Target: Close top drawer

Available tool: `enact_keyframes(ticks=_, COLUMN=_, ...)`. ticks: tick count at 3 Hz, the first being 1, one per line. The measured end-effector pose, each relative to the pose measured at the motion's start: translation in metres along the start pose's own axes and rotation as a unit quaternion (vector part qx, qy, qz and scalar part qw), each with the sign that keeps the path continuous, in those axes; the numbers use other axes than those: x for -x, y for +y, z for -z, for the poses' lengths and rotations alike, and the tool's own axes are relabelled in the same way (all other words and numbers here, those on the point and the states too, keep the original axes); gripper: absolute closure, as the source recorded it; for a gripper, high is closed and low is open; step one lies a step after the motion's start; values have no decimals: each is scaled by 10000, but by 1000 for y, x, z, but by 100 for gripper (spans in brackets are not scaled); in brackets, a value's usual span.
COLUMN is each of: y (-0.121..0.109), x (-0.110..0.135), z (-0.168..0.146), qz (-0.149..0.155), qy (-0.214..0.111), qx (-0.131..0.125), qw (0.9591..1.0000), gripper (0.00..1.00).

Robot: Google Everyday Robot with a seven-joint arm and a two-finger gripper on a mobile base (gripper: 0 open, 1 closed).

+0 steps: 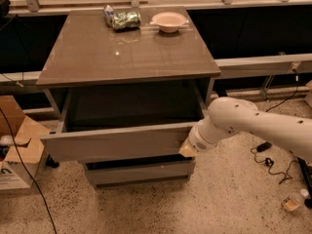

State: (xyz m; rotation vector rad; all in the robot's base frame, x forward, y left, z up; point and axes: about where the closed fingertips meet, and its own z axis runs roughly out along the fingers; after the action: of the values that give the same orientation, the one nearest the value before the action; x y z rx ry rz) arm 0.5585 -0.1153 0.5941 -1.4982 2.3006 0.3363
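Observation:
The robot's gripper will release the top drawer shut flush (127,117) under the cabinet's glossy brown top.
The top drawer (117,143) is a wide grey drawer with a plain flat front. It stands pulled out from under the cabinet's glossy brown top (126,50), and its dark inside shows. My gripper (187,150) is at the end of the white arm coming in from the right. It sits against the right end of the drawer's front panel. The arm's wrist hides most of it.
A lower grey drawer front (139,172) sits below. On the cabinet top stand a crumpled green bag (122,19) and a white bowl (168,21). A cardboard box (17,145) stands on the floor at left. Cables (265,155) lie on the floor at right.

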Motion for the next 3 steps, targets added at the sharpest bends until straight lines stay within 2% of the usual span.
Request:
enact_keyframes(ticks=1, y=-6, x=8, z=-5, qz=122, qy=-64, qx=-88, qw=9999, gripper=100)
enact_keyframes(ticks=2, y=-29, x=34, z=-1, qz=439, qy=-227, qx=-328, qw=9982, gripper=100)
enact_keyframes(ticks=3, y=-65, x=73, z=10, qz=871, qy=-489, qx=-666, qw=9928, gripper=100)
